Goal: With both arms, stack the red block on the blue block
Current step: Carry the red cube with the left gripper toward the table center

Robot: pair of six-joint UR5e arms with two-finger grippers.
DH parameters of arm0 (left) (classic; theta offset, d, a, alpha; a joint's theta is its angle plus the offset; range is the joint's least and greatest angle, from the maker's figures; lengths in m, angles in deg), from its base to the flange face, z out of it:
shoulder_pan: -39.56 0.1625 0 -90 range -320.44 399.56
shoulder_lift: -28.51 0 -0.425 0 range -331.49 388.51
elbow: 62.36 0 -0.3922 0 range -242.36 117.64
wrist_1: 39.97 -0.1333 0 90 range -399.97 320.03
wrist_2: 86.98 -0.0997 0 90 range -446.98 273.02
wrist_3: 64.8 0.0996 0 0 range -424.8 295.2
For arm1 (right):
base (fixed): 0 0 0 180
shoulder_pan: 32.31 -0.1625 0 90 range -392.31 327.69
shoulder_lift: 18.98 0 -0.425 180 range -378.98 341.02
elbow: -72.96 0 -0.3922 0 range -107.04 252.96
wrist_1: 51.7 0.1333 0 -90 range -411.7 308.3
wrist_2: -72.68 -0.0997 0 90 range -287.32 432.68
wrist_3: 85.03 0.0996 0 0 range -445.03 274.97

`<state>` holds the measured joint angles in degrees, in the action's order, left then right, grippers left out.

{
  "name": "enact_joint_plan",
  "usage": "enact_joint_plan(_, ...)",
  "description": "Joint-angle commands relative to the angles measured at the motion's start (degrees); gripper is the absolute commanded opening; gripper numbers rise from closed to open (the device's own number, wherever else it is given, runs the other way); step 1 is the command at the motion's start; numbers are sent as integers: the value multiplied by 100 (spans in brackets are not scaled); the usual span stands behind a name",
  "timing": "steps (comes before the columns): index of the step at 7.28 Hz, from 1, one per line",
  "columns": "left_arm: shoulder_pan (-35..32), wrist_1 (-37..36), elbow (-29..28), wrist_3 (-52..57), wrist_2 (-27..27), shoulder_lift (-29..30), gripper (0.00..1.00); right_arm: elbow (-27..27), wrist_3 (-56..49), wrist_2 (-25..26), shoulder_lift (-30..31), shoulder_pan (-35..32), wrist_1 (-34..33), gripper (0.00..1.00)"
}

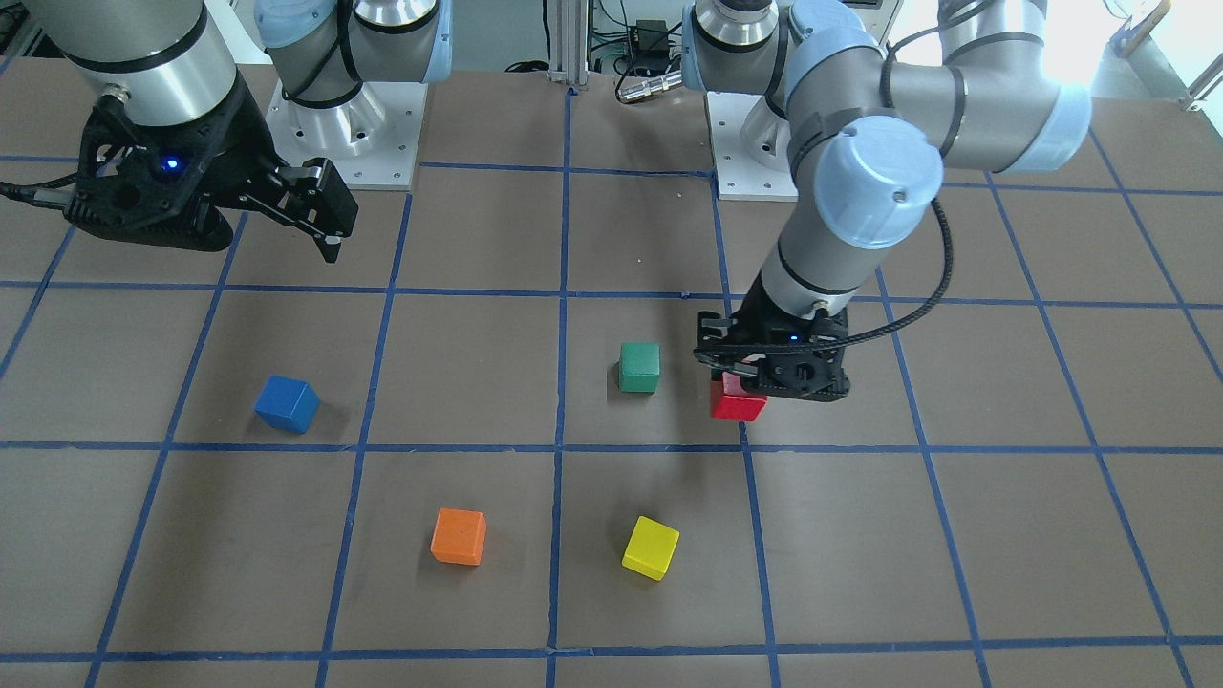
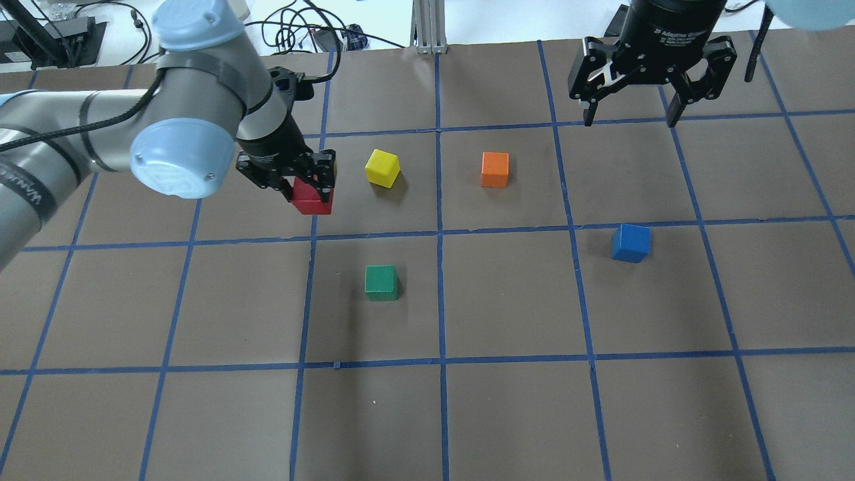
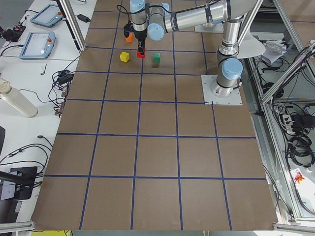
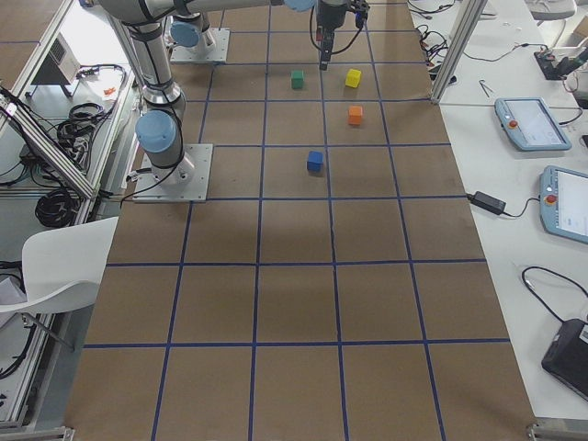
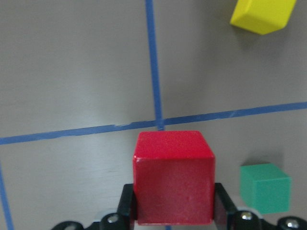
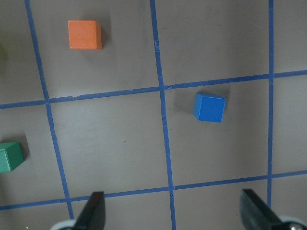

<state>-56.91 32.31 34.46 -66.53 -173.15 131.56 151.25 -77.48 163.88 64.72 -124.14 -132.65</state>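
The red block will go down from my left gripper beside the tape line [image 1: 541, 391], between the green block and the blue block.
The red block [image 2: 314, 202] is between the fingers of my left gripper [image 2: 310, 192], which is shut on it left of the table's middle. It fills the bottom of the left wrist view [image 5: 173, 177] and also shows in the front view [image 1: 738, 405]. It is off the table. The blue block [image 2: 630, 242] sits alone on the right side, also seen in the front view [image 1: 287, 403] and the right wrist view [image 6: 209, 107]. My right gripper [image 2: 628, 121] hangs open and empty, high above the far right, beyond the blue block.
A green block [image 2: 381, 282] lies near the red block, on the robot's side of it. A yellow block [image 2: 382, 167] lies just right of the left gripper. An orange block [image 2: 495, 170] lies further right. Blue tape lines grid the brown table [image 2: 507, 401].
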Motion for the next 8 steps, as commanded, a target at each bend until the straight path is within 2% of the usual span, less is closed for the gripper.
enact_joint_plan(1,-923,-161,-354,-817,91,520,9,19,-8,3,58,16,0,100)
enact_joint_plan(3,-1442,-153,-751,-1310,100,977,8,20,-43,12,102,52,9,100)
enact_joint_plan(6,-1892,-320,-866,-1820,39,1611,8,20,-52,126,120,69,18,100)
enact_joint_plan(8,-2007,-373,-866,-1962,12,1858,18,11,-43,126,120,60,9,100)
